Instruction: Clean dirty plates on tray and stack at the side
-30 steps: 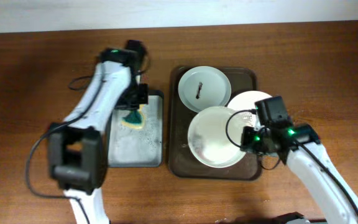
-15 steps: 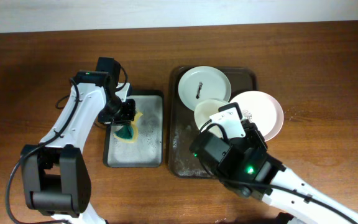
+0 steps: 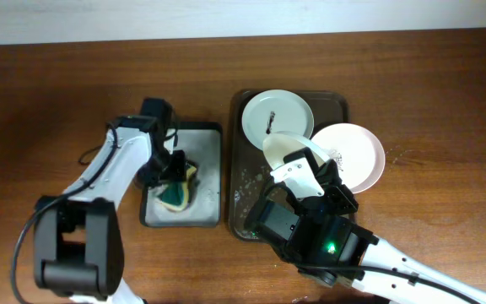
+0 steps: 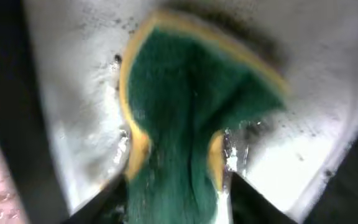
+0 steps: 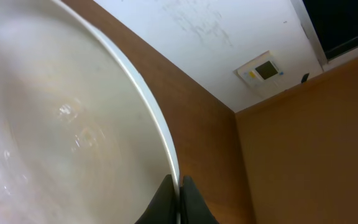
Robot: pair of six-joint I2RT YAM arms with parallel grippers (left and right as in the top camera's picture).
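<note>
Next, my right gripper sets the lifted plate, now tilted above the brown tray, down and lets go of it on the bare table (image 3: 435, 178) beside the plate that hangs over the brown tray.
The dark brown tray (image 3: 241, 198) holds a white plate (image 3: 277, 116) with a dark smear at its centre. A second plate (image 3: 357, 156) overhangs the tray's right edge. A third plate (image 3: 287, 146) (image 5: 61, 137) is lifted and tilted above the tray, and my right gripper (image 5: 179, 186) is shut on its rim. My left gripper (image 3: 172, 173) (image 4: 176, 180) hangs over a green and yellow sponge (image 3: 178, 192) (image 4: 191, 106) on the grey tray (image 3: 207, 143). Its jaws stand apart, with the sponge between them and a slim gap at the right finger.
The right arm (image 3: 310, 232) is raised high and hides the tray's near right part. The grey tray lies left of the brown one with a narrow strip of wooden table (image 3: 57, 101) between them. Specks of dirt dot both trays.
The right gripper has lifted one plate off the tray and tilted it up. The left gripper carried the sponge nearer along the grey tray, and its jaws have parted.
</note>
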